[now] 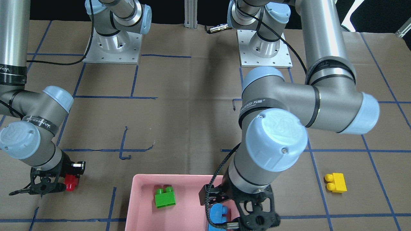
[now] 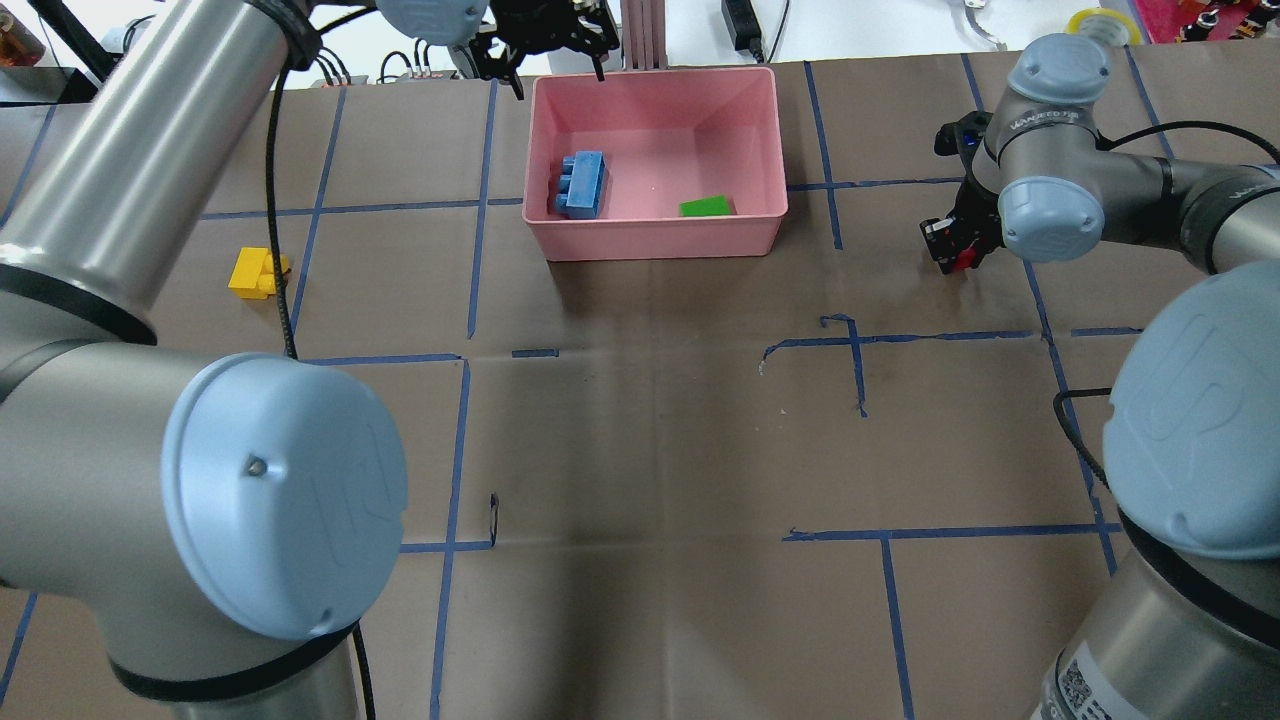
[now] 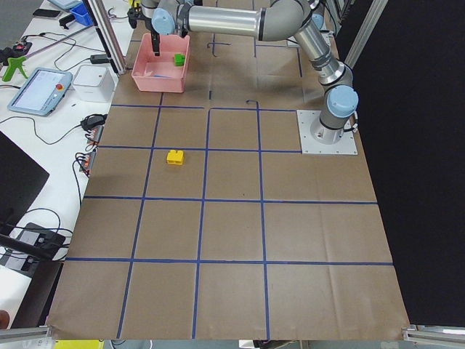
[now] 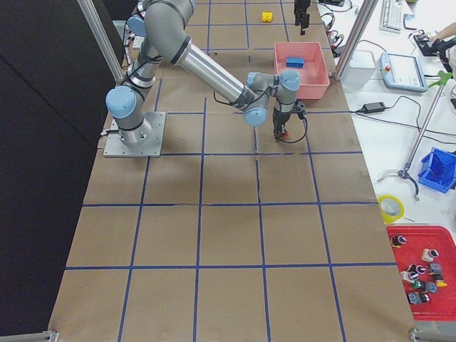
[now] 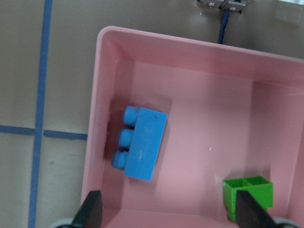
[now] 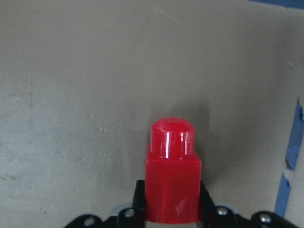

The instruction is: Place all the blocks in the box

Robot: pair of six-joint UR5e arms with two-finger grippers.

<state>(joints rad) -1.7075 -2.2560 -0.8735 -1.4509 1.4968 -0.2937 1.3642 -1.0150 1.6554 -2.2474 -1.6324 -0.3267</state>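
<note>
Next, I drop the red block, now held low over the paper, with my right gripper in the pink box [image 1: 199,227], close beside the blue block's side facing the green block.
The pink box [image 2: 660,245] stands at the table's far middle. The blue three-stud block [image 2: 582,184] and the green block [image 2: 706,206] lie inside it; both also show in the left wrist view, blue [image 5: 141,149] and green [image 5: 249,195]. My left gripper [image 5: 171,213] is open and empty above the box's far side [image 2: 545,40]. My right gripper [image 6: 172,209] is shut on the small red block [image 6: 172,185] [image 2: 962,262], low over the paper, right of the box. The yellow block [image 2: 252,272] lies alone on the table, left of the box.
Brown paper with a blue tape grid covers the table [image 2: 640,450]. The arm base plates [image 1: 112,48] stand at the robot's side. Beyond the far edge are cables and a tablet [image 3: 40,91].
</note>
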